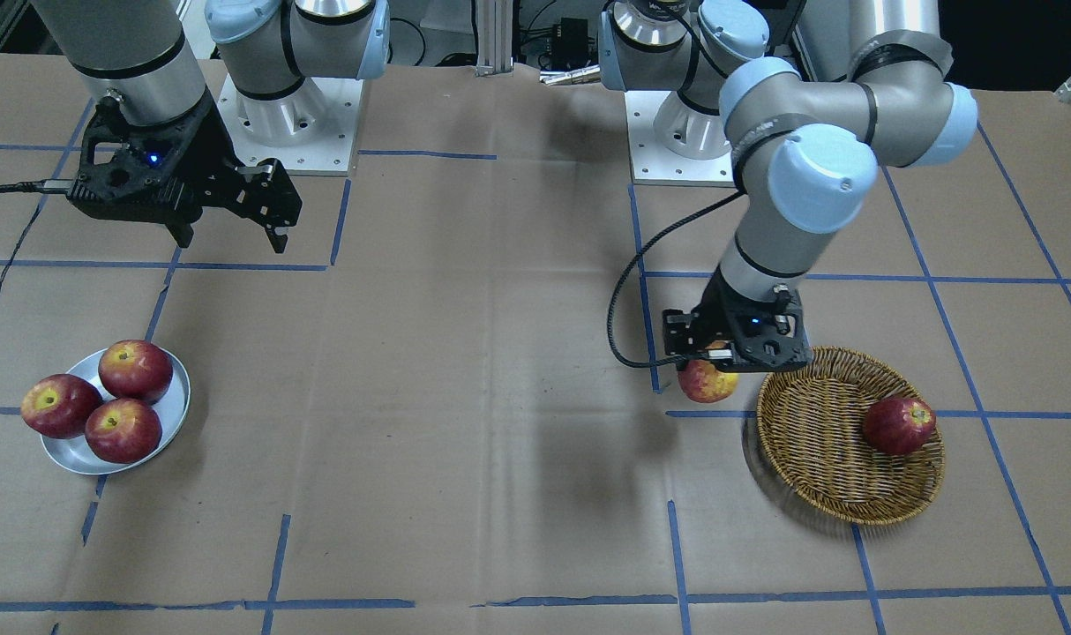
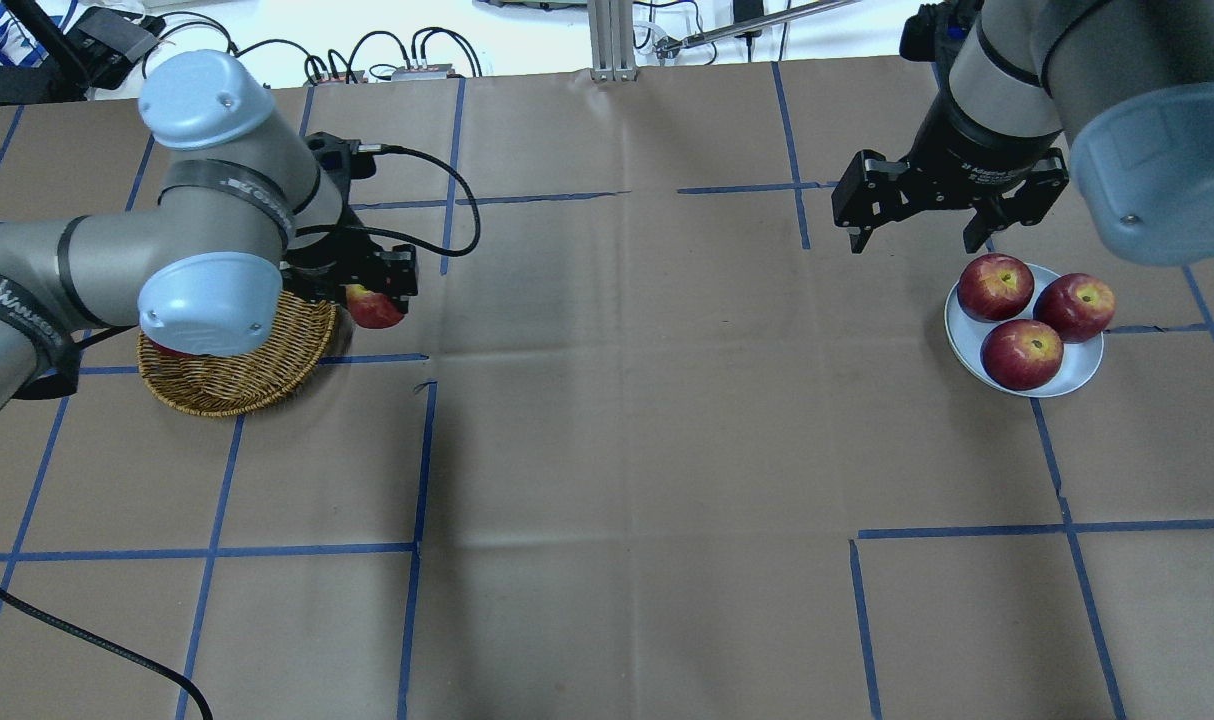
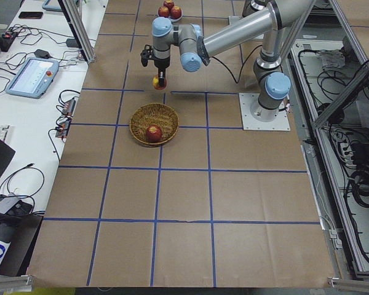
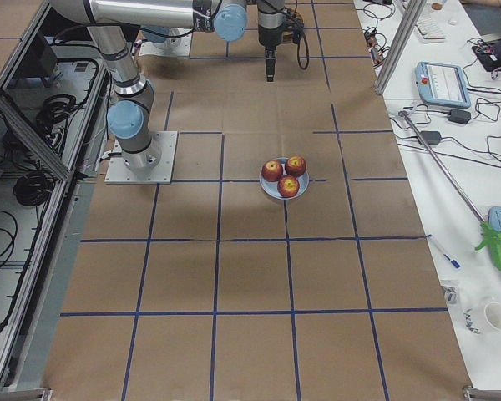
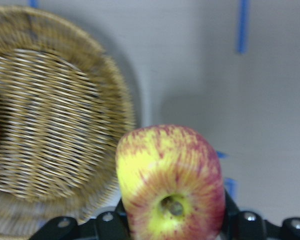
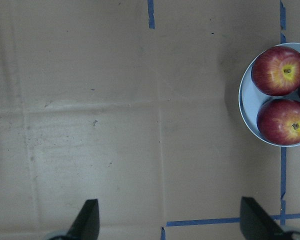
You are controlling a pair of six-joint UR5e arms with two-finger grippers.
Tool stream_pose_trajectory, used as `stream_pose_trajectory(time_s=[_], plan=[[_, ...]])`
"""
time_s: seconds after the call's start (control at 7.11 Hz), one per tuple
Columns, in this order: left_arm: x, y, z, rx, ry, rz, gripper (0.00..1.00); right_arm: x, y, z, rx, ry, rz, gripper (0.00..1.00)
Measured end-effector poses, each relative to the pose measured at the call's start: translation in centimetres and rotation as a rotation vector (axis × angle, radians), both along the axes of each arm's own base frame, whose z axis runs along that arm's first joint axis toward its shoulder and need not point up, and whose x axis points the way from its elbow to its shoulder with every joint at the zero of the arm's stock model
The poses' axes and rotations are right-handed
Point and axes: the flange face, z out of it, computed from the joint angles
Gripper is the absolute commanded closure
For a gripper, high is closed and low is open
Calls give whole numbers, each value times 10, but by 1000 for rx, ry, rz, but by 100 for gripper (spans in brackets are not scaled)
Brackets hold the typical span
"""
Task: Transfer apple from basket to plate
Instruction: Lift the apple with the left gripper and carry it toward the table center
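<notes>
The robot's left gripper needs to release the yellow-streaked apple on the brown paper, about midway (image 1: 492,420) between the silvery plate and the wicker basket.
My left gripper (image 1: 710,369) is shut on the yellow-streaked apple (image 1: 706,382) and holds it above the table just beside the wicker basket (image 1: 831,476). The apple fills the left wrist view (image 5: 170,182), with the basket (image 5: 45,125) to its left. It also shows in the overhead view (image 2: 375,307) next to the basket (image 2: 237,385). One darker red apple (image 1: 898,424) lies in the basket. The silvery plate (image 1: 172,414) holds three dark red apples (image 1: 123,397). My right gripper (image 2: 917,240) is open and empty, raised just behind the plate (image 2: 1079,368).
Brown paper with blue tape lines covers the table (image 1: 465,397). The arm bases (image 1: 288,123) stand at the robot's edge. Tablets and cables lie on a side bench (image 3: 31,77). In the right wrist view the plate (image 6: 246,97) is at the right edge.
</notes>
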Motion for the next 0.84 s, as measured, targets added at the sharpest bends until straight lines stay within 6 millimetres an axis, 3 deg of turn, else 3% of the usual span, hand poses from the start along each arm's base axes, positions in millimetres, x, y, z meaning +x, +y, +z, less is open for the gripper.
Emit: stream_pose_trajectory(time_s=[0.28,0.56,0.84], plan=[[-78,23,-4,8,16,36,50,0,0,0,0,-1,0,0],[-120,37,-15,18,26,42,50,0,0,-1,2,0,0,0],[-157,36,-40,-5,40,24,50,0,0,-2,4,1,-1,0]])
